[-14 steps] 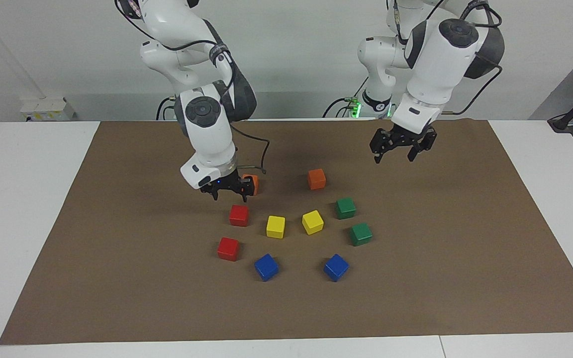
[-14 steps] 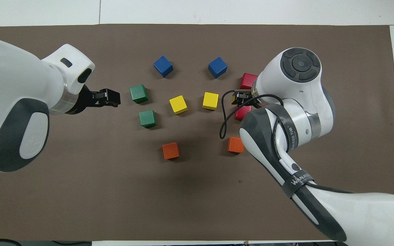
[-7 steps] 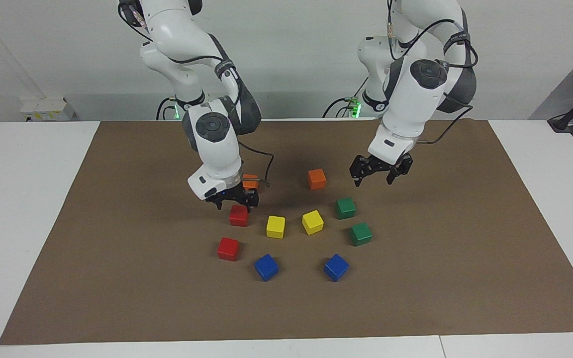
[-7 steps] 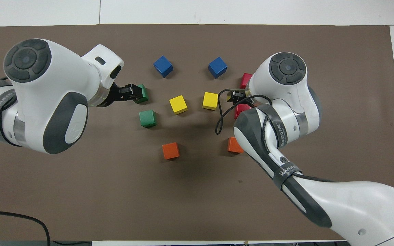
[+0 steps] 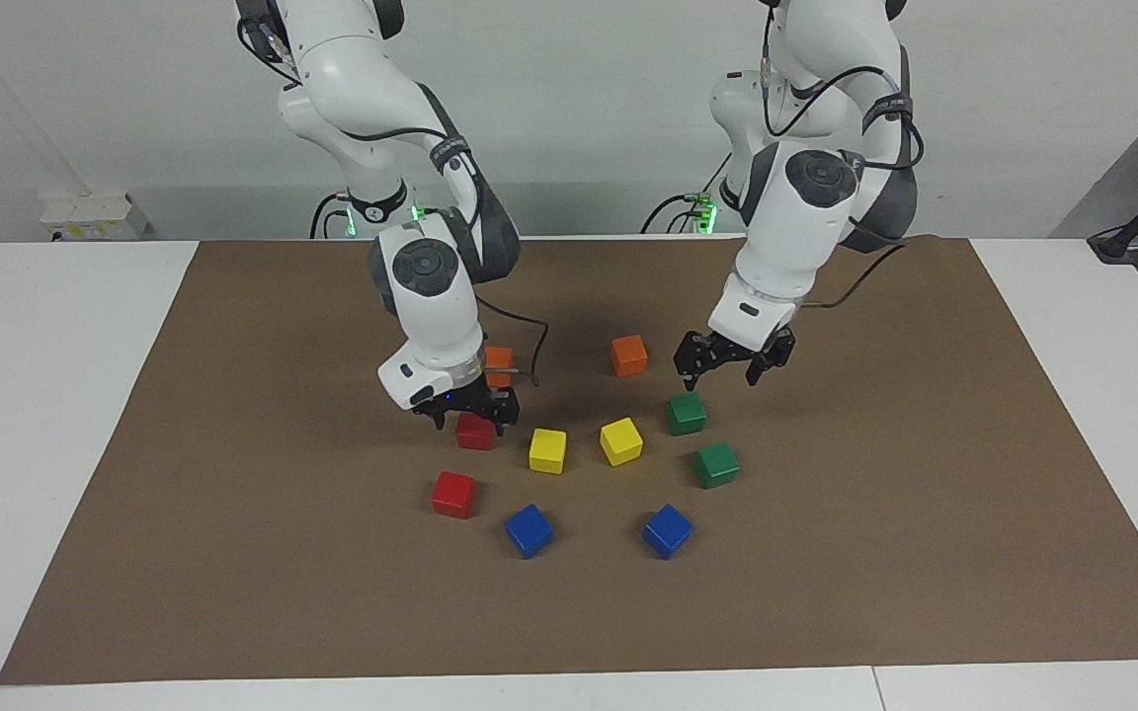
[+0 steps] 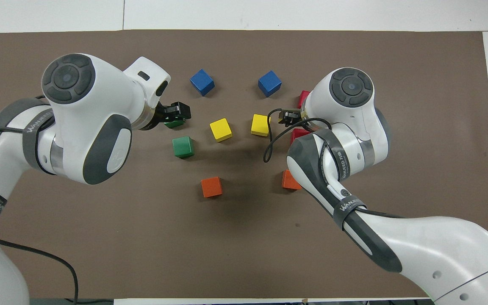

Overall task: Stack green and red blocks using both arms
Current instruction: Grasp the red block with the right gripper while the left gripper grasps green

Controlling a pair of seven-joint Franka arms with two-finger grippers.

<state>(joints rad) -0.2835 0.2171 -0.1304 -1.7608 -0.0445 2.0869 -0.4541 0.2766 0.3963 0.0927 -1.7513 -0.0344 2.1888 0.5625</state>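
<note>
Next, I close my left gripper on the top of the nearer green block (image 6: 181,146), closer to the orange cubes.
Two red blocks lie toward the right arm's end, one (image 5: 475,434) nearer to the robots than the other (image 5: 453,494). My right gripper (image 5: 468,420) is low over the nearer red block, open, with a finger on either side of its top. From overhead the right arm hides most of both red blocks (image 6: 297,134) (image 6: 303,97). Two green blocks (image 5: 687,413) (image 5: 717,464) lie toward the left arm's end. My left gripper (image 5: 722,375) hangs open in the air above them, touching neither. In the overhead view it (image 6: 177,111) covers part of the farther green block (image 6: 173,124).
Two yellow cubes (image 5: 547,449) (image 5: 620,440) sit between the red and green pairs. Two blue cubes (image 5: 528,530) (image 5: 668,530) lie farther out. Two orange cubes (image 5: 629,355) (image 5: 499,362) lie nearer to the robots. All rest on a brown mat (image 5: 875,553).
Both arms swung in and came down. The right gripper dropped from higher up to a little above the nearer red block. The left gripper moved from over bare mat to above the green blocks.
</note>
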